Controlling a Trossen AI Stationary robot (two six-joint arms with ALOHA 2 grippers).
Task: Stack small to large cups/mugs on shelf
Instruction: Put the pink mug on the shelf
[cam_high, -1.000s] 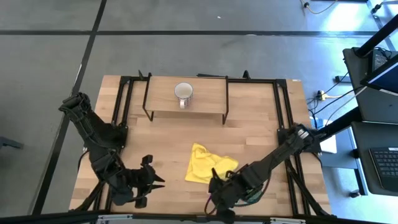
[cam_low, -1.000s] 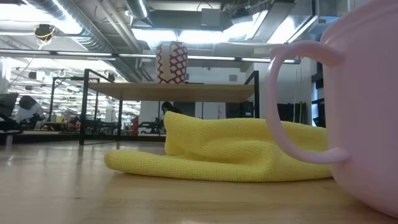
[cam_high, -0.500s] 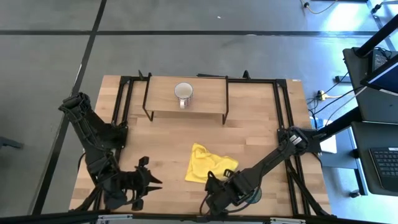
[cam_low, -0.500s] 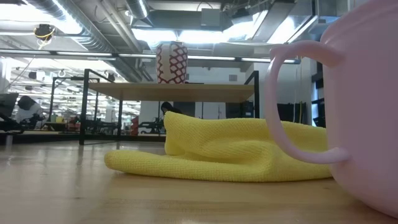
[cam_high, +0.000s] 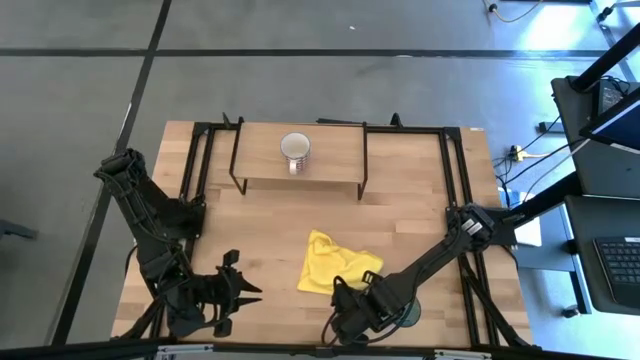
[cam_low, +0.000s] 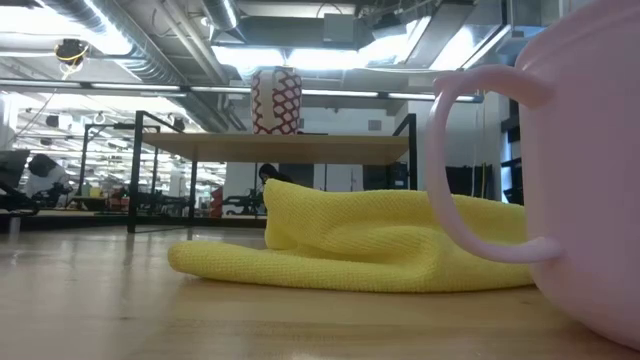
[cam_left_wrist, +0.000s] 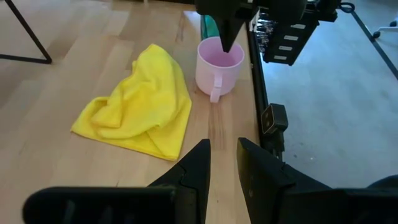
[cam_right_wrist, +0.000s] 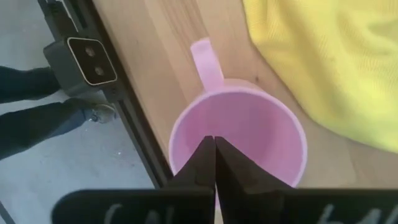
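Next, I push the pink mug with my closed right gripper across the wood to the spot (cam_high: 326, 315) (cam_right_wrist: 191, 40) between the yellow cloth and the small camera box.
The small pink mug (cam_left_wrist: 219, 62) stands upright on its base at the table's near edge, handle toward the left; it fills the right of the low view (cam_low: 590, 170). My right gripper (cam_left_wrist: 227, 40) is shut, pointing down into its mouth (cam_right_wrist: 249, 130). The teal tumbler (cam_high: 409, 316) stands to its right, mostly under my right arm. The white patterned mug (cam_high: 294, 150) stands on the shelf (cam_high: 330, 155). My left gripper (cam_high: 245, 290) hovers narrowly open at the near left, touching nothing. My right gripper points its shut fingers (cam_right_wrist: 205, 162) down from above into the pink mug's opening, close to the rim's near side (cam_right_wrist: 180, 140). Whether they touch the rim or inner wall, I cannot tell. The mug stands upright on the table.
A crumpled yellow cloth (cam_high: 335, 265) lies in the middle of the table, next to the pink mug. A small camera box (cam_right_wrist: 90, 59) sits on the table's near edge beside the mug. The shelf's black legs (cam_high: 236, 170) stand behind the cloth.
My right gripper has gone down a little, uncovering more of the teal tumbler in the high view. My left gripper has shifted slightly toward the near left. The pink mug has stayed where it was.
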